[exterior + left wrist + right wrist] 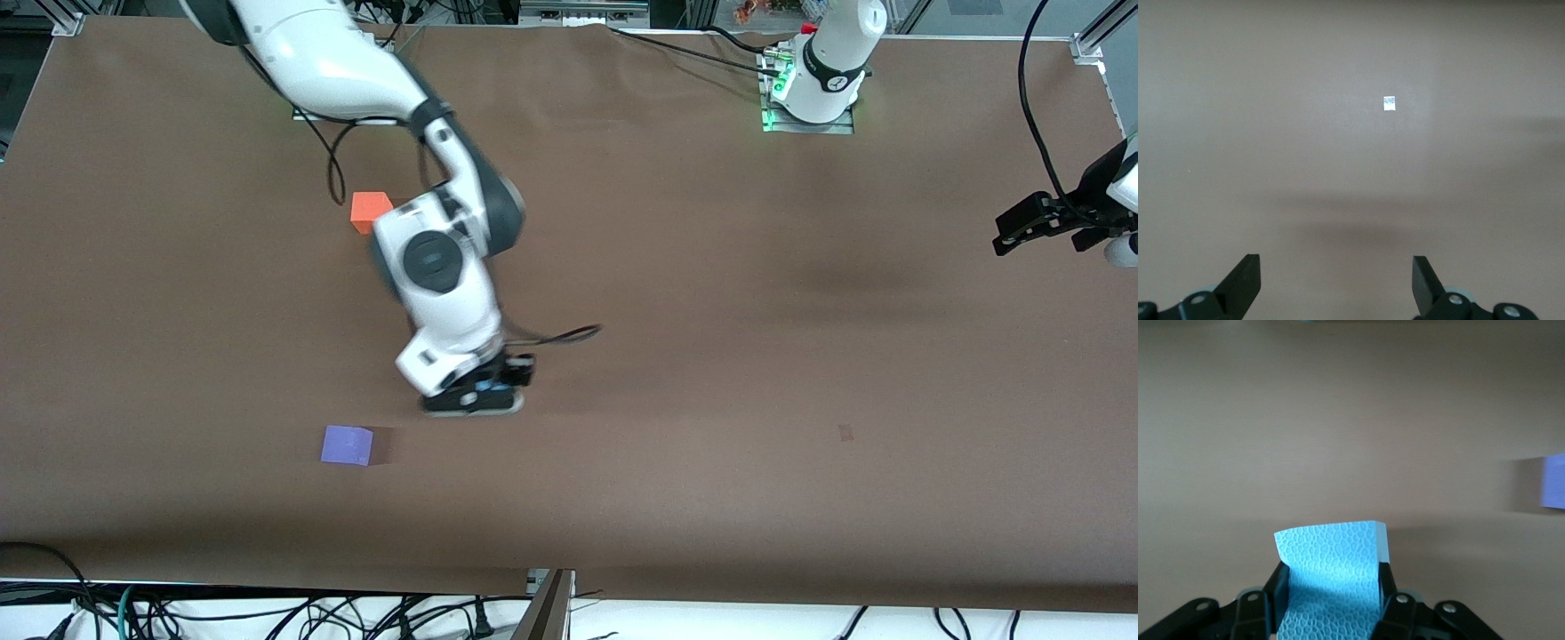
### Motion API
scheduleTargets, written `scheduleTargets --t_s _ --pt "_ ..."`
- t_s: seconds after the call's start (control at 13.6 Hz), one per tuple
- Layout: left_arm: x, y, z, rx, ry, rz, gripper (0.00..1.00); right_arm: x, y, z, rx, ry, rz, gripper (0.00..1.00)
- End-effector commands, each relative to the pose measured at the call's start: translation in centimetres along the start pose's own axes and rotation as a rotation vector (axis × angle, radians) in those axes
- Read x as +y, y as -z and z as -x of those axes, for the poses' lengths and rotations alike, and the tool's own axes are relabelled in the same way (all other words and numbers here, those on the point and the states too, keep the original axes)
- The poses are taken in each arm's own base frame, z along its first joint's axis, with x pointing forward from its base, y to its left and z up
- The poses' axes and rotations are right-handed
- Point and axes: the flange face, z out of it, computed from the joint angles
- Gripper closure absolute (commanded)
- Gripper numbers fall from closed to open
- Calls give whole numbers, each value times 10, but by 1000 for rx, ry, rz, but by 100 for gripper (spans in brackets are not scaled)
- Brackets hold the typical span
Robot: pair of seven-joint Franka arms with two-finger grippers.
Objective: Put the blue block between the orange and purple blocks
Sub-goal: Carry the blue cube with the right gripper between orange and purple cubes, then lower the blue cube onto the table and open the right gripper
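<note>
The robot's right gripper will release the blue block on the brown table, about midway point(357, 337) between the orange and purple blocks.
The blue block point(1331, 567), a light sky-blue cube, is clamped between the fingers of my right gripper point(1331, 579), which is shut on it. In the front view the right gripper point(476, 402) is low over the brown table, and the hand hides the cube. The orange block point(369, 212) rests on the table close to the right arm's base, partly covered by the arm. The purple block point(347, 444) lies much nearer the front camera and also shows in the right wrist view as the purple block point(1553, 482). My left gripper point(1036, 224) waits open at the table's edge; the left gripper point(1336, 267) holds nothing.
The brown table point(711, 293) stretches wide toward the left arm's end. A small pale mark point(1389, 103) lies on it below the left gripper. Cables point(569, 335) trail from the right wrist. The table's front edge point(711, 591) has wires hanging below it.
</note>
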Motion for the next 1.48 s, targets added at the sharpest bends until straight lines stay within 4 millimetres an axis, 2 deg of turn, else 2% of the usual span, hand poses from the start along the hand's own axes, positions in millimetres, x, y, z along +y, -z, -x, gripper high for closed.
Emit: scheduleTargets --t_s 0.0,0.22,0.37,0.44,0.66,0.81,0.89,1.11,1.33,1.4 --pt "1 6 -4 -5 -23 10 0 47 19 -4 -99 6 -4 80" --pt "1 6 -4 -5 -23 12 0 103 20 2 -153 -59 52 80" --pt "1 6 -4 -5 -23 12 0 143 17 14 -194 -50 60 80" --pt "0 6 -4 -5 -22 12 0 165 14 23 -218 -68 61 80" --pt "0 6 -4 -4 -22 12 0 207 2 62 -231 -129 54 80" --pt "0 6 -4 -4 -22 12 0 221 -11 99 -182 -154 43 80" --pt "0 6 -4 -4 -22 12 0 224 -11 109 -145 -171 36 80" --pt "-2 5 -5 -4 -19 12 0 229 -17 129 -105 -235 31 80" --pt "-2 6 -4 -2 -18 12 0 237 -43 161 7 -221 17 80" --pt "-2 5 -5 -4 -19 12 0 233 -48 166 41 -184 10 80"
